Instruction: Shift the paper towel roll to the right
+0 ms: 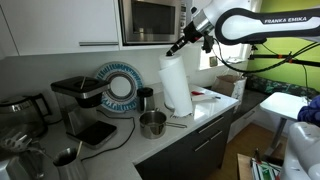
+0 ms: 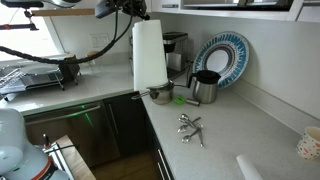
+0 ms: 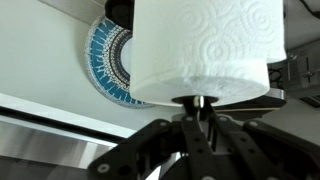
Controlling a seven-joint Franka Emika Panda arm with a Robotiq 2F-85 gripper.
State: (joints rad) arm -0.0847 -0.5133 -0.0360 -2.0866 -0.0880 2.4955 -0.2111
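Note:
The robot's gripper will release the paper towel roll on the counter (image 1: 179,103) near the back wall, beyond the steel jug.
The paper towel roll (image 1: 176,85) is a tall white cylinder held at its top by my gripper near the counter corner, seen in both exterior views (image 2: 150,55). My gripper (image 1: 179,46) comes down on its top end (image 2: 139,14). In the wrist view the roll (image 3: 205,45) fills the upper frame. The fingers (image 3: 198,101) are pressed together at its hollow core, shut on the roll's top. Whether the roll's base touches the counter cannot be told.
A blue-and-white plate (image 1: 118,85) leans on the back wall (image 2: 222,55). A small steel pot (image 1: 152,123) sits in front of the roll. A coffee machine (image 1: 80,100), a speckled white mug (image 1: 146,98), a steel jug (image 2: 205,88) and loose utensils (image 2: 190,125) share the counter. A microwave (image 1: 150,20) hangs above.

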